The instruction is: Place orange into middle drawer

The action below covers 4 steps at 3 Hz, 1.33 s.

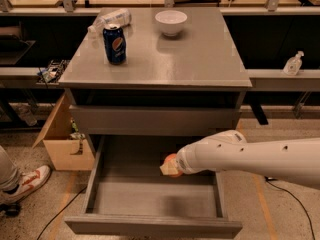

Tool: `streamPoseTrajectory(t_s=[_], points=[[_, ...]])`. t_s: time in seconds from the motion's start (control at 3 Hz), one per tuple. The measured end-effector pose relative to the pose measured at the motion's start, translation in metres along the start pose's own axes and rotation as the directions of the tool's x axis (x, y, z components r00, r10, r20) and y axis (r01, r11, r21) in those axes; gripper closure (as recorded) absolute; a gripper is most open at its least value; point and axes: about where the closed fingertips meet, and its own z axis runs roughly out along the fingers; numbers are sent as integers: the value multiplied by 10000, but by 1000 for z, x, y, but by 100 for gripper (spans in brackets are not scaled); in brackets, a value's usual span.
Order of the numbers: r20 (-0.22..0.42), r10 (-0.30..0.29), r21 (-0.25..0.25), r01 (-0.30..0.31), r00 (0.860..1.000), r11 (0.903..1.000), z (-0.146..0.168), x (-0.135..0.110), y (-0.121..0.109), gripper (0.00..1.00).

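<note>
My gripper is to let go of the orange on the middle of the open drawer's grey bottom (155, 175).
The middle drawer (150, 199) is pulled open below the grey cabinet, and its flat grey floor is bare. My white arm reaches in from the right over the drawer's right half. My gripper (170, 167) is at the arm's tip, low inside the drawer. The orange (171, 160) shows as a small orange patch at the gripper's tip, mostly hidden by it. I cannot tell whether the orange touches the drawer floor.
On the cabinet top (200, 59) stand a blue Pepsi can (114, 44), a white bowl (171, 22) and a lying clear bottle (110, 20). Another grey drawer front (155, 120) is shut above. A cardboard box (62, 139) and a person's shoe (25, 183) are at the left.
</note>
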Motion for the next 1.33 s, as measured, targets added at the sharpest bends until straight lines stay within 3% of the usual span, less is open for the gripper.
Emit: streamPoseTrajectory(t_s=[0.33, 1.33], points=[[-93, -157, -159, 156, 9998, 9998, 19, 1, -2, 100], [-403, -745, -546, 722, 9964, 9959, 143, 11, -12, 100]])
